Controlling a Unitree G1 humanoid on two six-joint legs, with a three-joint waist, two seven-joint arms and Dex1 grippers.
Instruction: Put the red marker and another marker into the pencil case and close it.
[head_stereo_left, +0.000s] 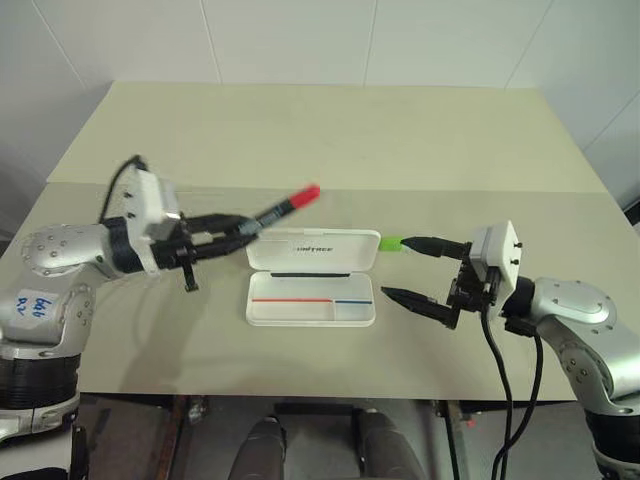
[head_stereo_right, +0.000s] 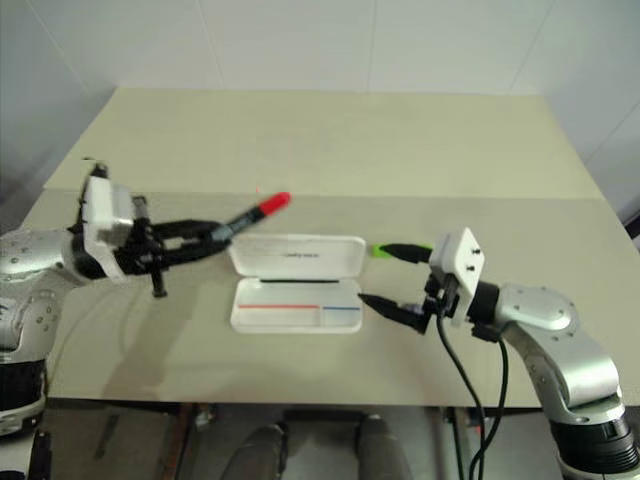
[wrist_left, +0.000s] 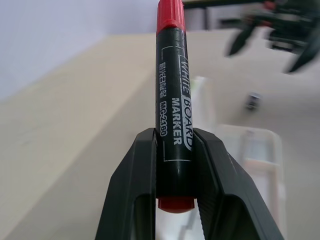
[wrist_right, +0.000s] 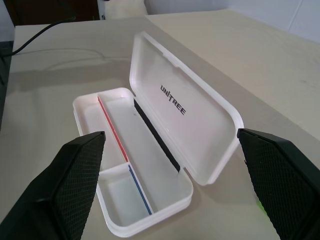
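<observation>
The robot's left gripper should set the red marker down in the tray's long slot (head_stereo_left: 307, 280) beside the lid hinge. The marker is now held in the air beside the pencil case.
My left gripper (head_stereo_left: 236, 231) is shut on the red marker (head_stereo_left: 285, 206), a black-barrelled pen with a red end. It holds the marker in the air at the left of the pencil case (head_stereo_left: 300, 312), with the red end pointing up and to the back right. In the left wrist view both fingers (wrist_left: 135, 185) clamp the barrel (wrist_left: 172, 100). The white case lies open with its "UNITREE" lid (wrist_right: 185, 115) leaning back. The tray holds nothing. A light-green marker (head_stereo_left: 391, 243) lies on the table just right of the lid. My right gripper (head_stereo_left: 415, 270) stands open at the case's right end.
The beige table (head_stereo_left: 330, 140) runs far back behind the case, with a seam across its middle. Its front edge (head_stereo_left: 300, 392) is close below the case. A small dark blurred thing (wrist_left: 254, 101) lies on the table in the left wrist view.
</observation>
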